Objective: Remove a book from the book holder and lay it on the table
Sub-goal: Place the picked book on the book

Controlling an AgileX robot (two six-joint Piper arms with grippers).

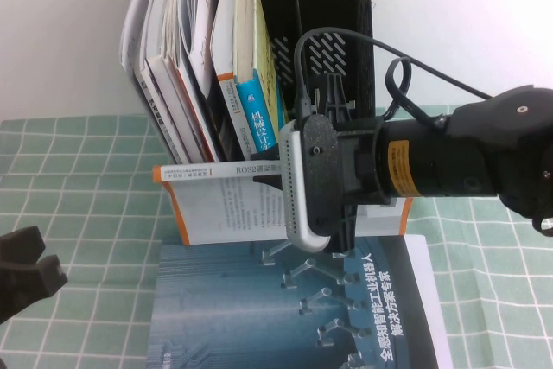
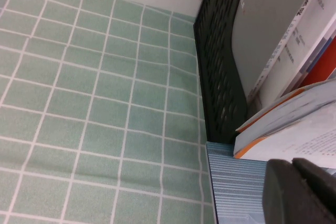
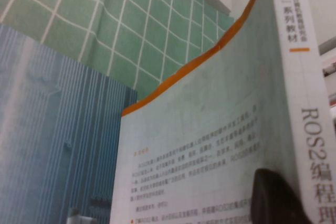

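Observation:
Next, I lay the ROS2 book flat on top of the blue book (image 1: pixel 304 313) with my right gripper.
A black book holder (image 1: pixel 346 6) stands at the back of the table with several upright books (image 1: pixel 251 66) in it. My right gripper (image 1: pixel 270 181) is shut on a white book with an orange edge and "ROS2" on its spine (image 1: pixel 216 205). It holds the book tilted up on edge in front of the holder, above a blue book (image 1: pixel 259 317) lying on the table. In the right wrist view one dark finger (image 3: pixel 275 198) presses on the ROS2 book's cover (image 3: pixel 210 129). My left gripper (image 1: pixel 30 270) is shut and empty at the front left, away from the books.
The table has a green checked cloth (image 1: pixel 78 153). The left wrist view shows the holder's black mesh side (image 2: pixel 220 66), the blue book's corner (image 2: pixel 236 192) and open cloth (image 2: pixel 94 103) beside them. A white wall is behind the holder.

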